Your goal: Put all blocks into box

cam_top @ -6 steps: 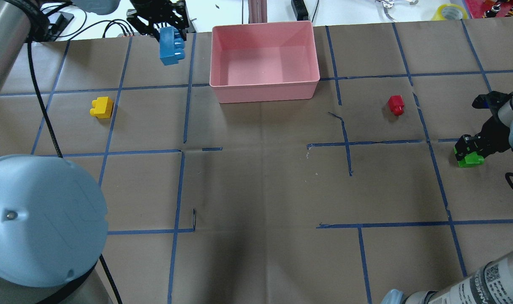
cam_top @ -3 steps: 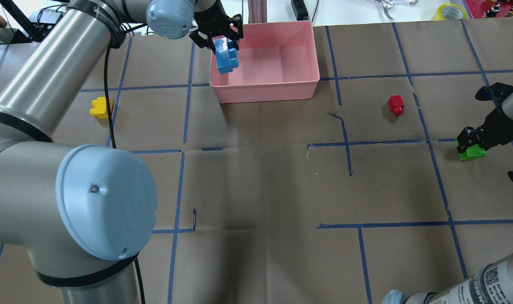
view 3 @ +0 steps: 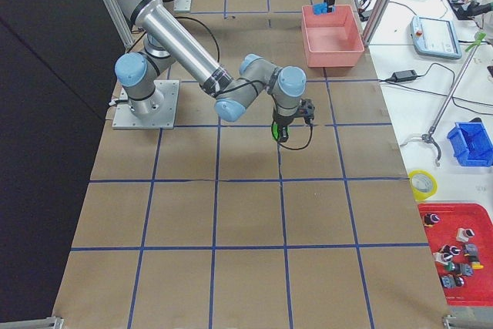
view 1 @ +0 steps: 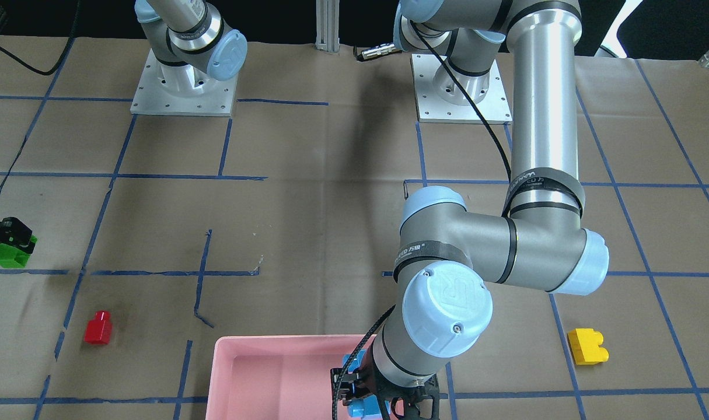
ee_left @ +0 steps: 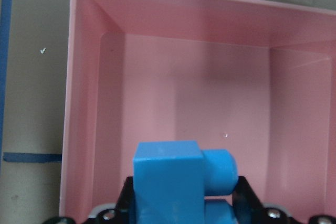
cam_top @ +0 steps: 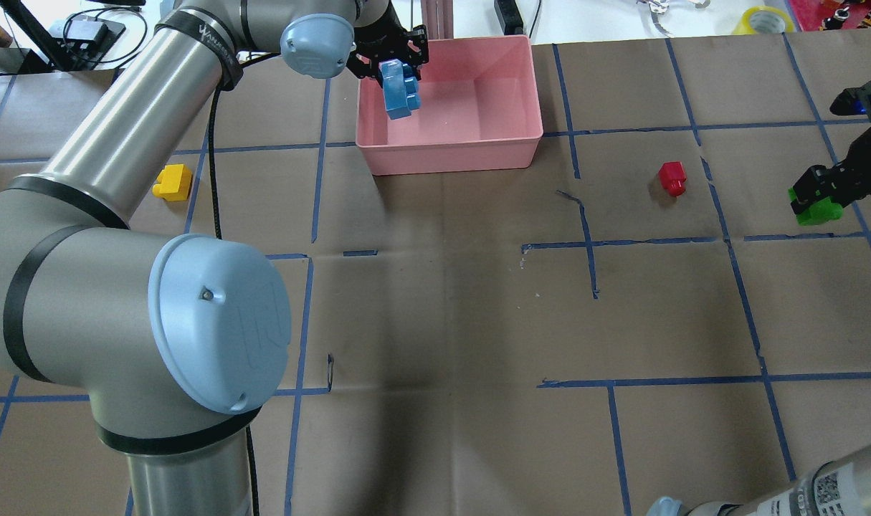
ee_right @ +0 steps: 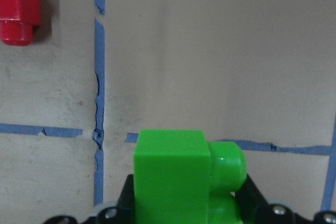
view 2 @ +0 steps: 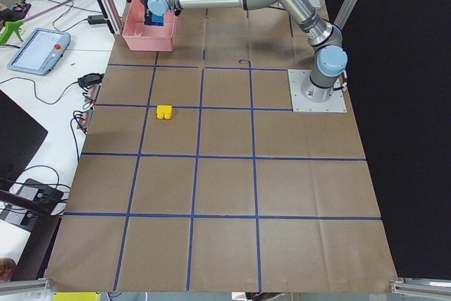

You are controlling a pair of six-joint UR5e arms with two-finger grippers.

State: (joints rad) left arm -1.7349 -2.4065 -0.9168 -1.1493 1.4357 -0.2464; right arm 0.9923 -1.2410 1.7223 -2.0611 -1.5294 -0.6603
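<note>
The robot's right gripper will release the green block on the pink box's bottom, slightly toward the red block's side (view 1: 287, 406).
My left gripper (cam_top: 392, 61) is shut on the light blue block (cam_top: 400, 89) and holds it above the left part of the pink box (cam_top: 510, 140); the block (ee_left: 178, 182) fills the bottom of the left wrist view over the box floor (ee_left: 210, 103). My right gripper (cam_top: 819, 188) is shut on the green block (cam_top: 815, 209), held above the table at the right edge; the block also shows in the right wrist view (ee_right: 184, 177). The red block (cam_top: 672, 178) lies on the table right of the box. The yellow block (cam_top: 173, 182) lies left of the box.
The table is brown paper with a blue tape grid (cam_top: 589, 244). My left arm's large elbow (cam_top: 213, 330) covers the near left of the overhead view. Cables and clutter lie beyond the far edge (cam_top: 765, 18).
My left gripper has carried the blue block rightward from outside the box's left wall to over the box. My right gripper has lifted the green block and moved it away from me.
</note>
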